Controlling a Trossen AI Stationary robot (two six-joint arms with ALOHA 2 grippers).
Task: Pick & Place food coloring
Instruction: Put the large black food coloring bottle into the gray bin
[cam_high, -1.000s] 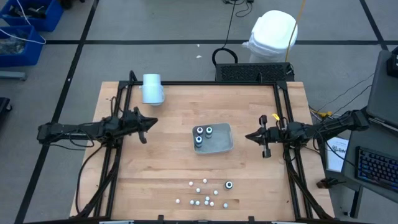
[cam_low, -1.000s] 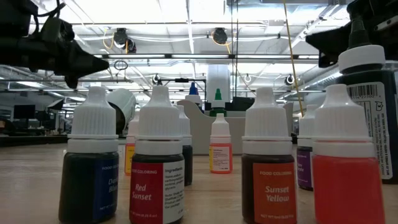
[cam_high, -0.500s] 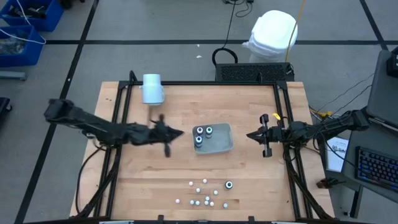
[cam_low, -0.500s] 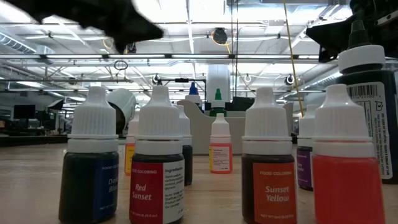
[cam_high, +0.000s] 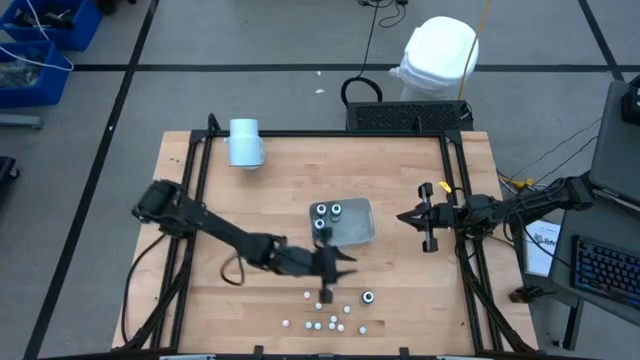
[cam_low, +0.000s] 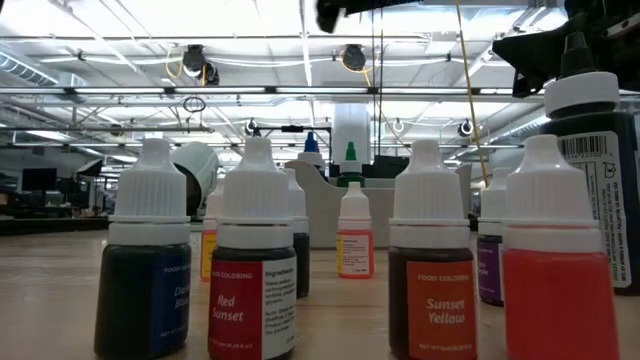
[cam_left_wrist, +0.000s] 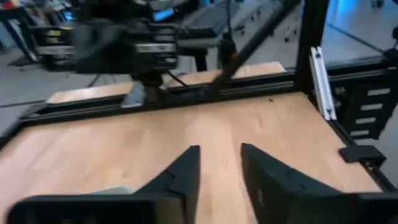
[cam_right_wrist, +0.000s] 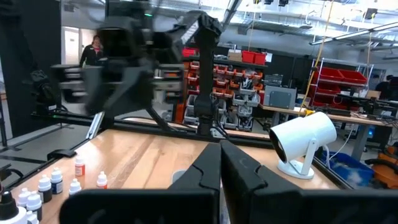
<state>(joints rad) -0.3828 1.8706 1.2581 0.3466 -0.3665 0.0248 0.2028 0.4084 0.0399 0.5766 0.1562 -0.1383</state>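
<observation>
The robot's left gripper needs to close on the white-ringed top (cam_high: 367, 297) of the dark food coloring bottle that stands outside the tray, next to the small whitish bottles.
Three dark food coloring bottles (cam_high: 323, 214) with white-ringed tops stand in the opaque grey tray (cam_high: 358, 233) at mid-table. A fourth (cam_high: 368, 297) stands on the wood near the front edge, beside several small whitish bottles (cam_high: 325, 312). The low view shows these bottles (cam_low: 255, 260) upright, close up. My left gripper (cam_high: 340, 264) is open and empty above the table, between the tray and the loose bottles, pointing toward the table's right edge; its fingers (cam_left_wrist: 186, 174) stand apart. My right gripper (cam_high: 403, 218) is shut and empty and waits at the right edge.
A pale blue cylinder (cam_high: 245, 142) lies at the far left corner and also shows in the right wrist view (cam_right_wrist: 305, 140). A black frame rail (cam_high: 455, 200) runs along the table's sides. Bare wood lies left of the tray and right of the loose bottles.
My left arm has swung quickly from the table's left edge toward the right and the near edge. Its gripper now hangs just in front of the tray, above the loose bottles. No bottle has moved.
</observation>
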